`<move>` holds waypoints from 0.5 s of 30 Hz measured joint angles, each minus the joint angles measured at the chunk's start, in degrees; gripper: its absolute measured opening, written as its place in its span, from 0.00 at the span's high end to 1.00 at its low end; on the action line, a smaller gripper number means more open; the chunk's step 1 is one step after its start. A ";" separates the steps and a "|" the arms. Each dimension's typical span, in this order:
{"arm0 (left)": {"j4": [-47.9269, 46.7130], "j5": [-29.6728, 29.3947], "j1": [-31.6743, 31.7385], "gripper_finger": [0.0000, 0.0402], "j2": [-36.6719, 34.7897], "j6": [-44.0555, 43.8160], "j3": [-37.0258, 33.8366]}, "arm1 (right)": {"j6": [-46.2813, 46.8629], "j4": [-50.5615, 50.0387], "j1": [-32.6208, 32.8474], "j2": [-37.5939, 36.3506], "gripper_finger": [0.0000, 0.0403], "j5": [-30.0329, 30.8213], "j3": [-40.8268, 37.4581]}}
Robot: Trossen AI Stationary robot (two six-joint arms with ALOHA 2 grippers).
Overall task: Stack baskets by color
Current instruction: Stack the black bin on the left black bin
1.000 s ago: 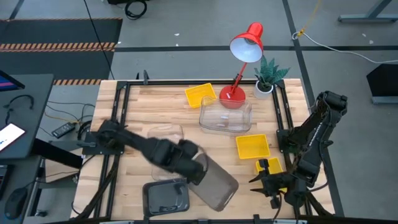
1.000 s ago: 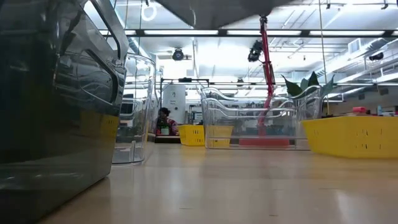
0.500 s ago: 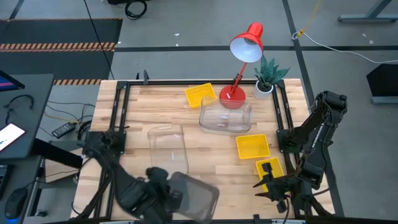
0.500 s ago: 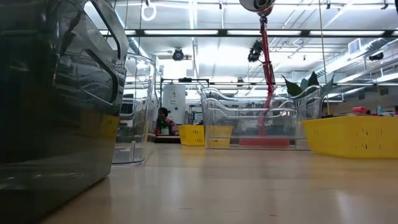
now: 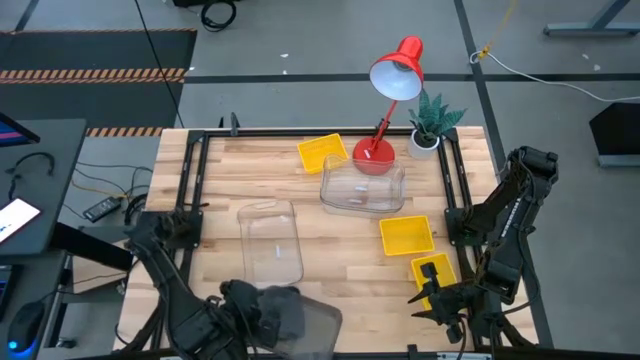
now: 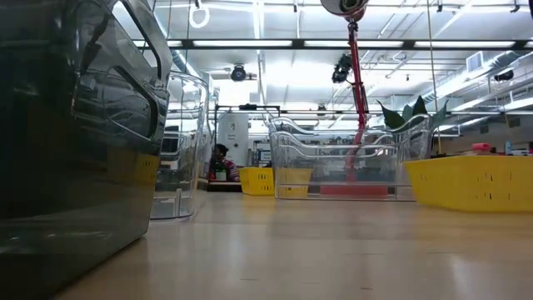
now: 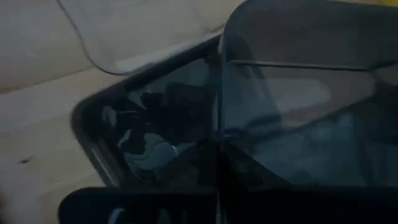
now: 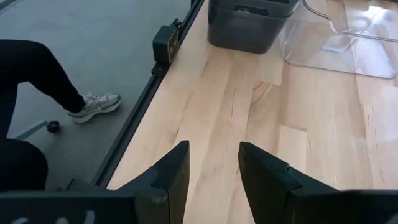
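Next, the left gripper releases the smoky dark grey basket inside the other grey basket [image 5: 280,307] [image 7: 180,124] that is resting on the wood. The smoky basket is now held above that one.
My left gripper [image 5: 266,312] is shut on a smoky dark grey basket [image 5: 305,322] at the table's near left. It holds that basket above a second grey basket [image 7: 140,146], which rests on the wood and fills the low view's left [image 6: 75,150]. Two clear baskets [image 5: 272,240] [image 5: 362,186] stand at mid-table. Three yellow baskets stand on the table's right half, one far [image 5: 321,152], one at the middle right [image 5: 407,235] and one nearer [image 5: 432,268]. My right gripper [image 8: 214,171] waits open over bare wood at the near right. My left gripper holds the grey basket by one side wall at its rim [image 7: 219,134], the wall running between the two fingers. The fingers slant steeply down from the table's left. The basket is lifted clear and tilted over the grey basket below.
A red desk lamp [image 5: 392,95] and a small potted plant [image 5: 430,125] stand at the far right. A black frame rail [image 8: 146,93] borders the table. A person's leg and shoe [image 8: 93,102] show on the floor beyond the table's edge.
My left gripper has swung from mid-table toward the near left corner, rolling its wrist. The grey basket has gone with it, turned about, and now hangs over the grey basket on the table. In the low view its underside has left the top of the picture.
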 joint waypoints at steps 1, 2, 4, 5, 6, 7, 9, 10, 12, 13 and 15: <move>-0.01 0.40 0.00 0.99 -0.78 -0.05 -1.54 | -0.02 0.02 0.00 0.00 0.64 0.00 0.00; -0.03 0.96 -0.01 0.99 -1.95 -0.33 -3.48 | -0.23 0.00 -0.11 0.00 0.64 -0.02 0.00; -0.27 1.80 -0.43 0.99 -5.00 -1.40 -7.42 | -0.33 0.01 -0.48 0.00 0.64 -0.04 0.00; -0.47 2.03 -0.82 0.99 -6.71 -2.13 -9.22 | -0.33 0.00 -0.64 0.00 0.64 -0.05 0.00; -0.25 2.10 -1.16 0.99 -8.24 -2.76 -10.79 | -0.37 -0.01 -0.79 0.00 0.64 -0.11 0.00; -0.19 2.05 -1.51 0.99 -9.55 -3.28 -12.22 | -0.39 -0.02 -0.92 0.00 0.64 -0.13 0.00; -0.11 1.69 -2.43 0.99 -11.77 -4.19 -15.02 | -0.48 -0.02 -1.14 0.00 0.64 -0.19 0.00; -0.07 1.62 -2.85 0.99 -12.60 -4.42 -16.16 | -0.86 -0.04 -1.31 0.00 0.64 -0.20 0.00; -0.18 2.20 -3.42 0.99 -14.17 -4.51 -18.37 | -2.01 -0.03 -1.86 0.00 0.64 -0.17 0.00; -0.21 2.90 -3.80 0.99 -14.82 -4.61 -19.30 | -2.84 0.00 -2.33 0.00 0.64 -0.10 0.00; -0.24 4.76 -4.44 0.99 -15.70 -4.88 -20.68 | -3.58 0.07 -3.51 0.00 0.64 0.37 0.00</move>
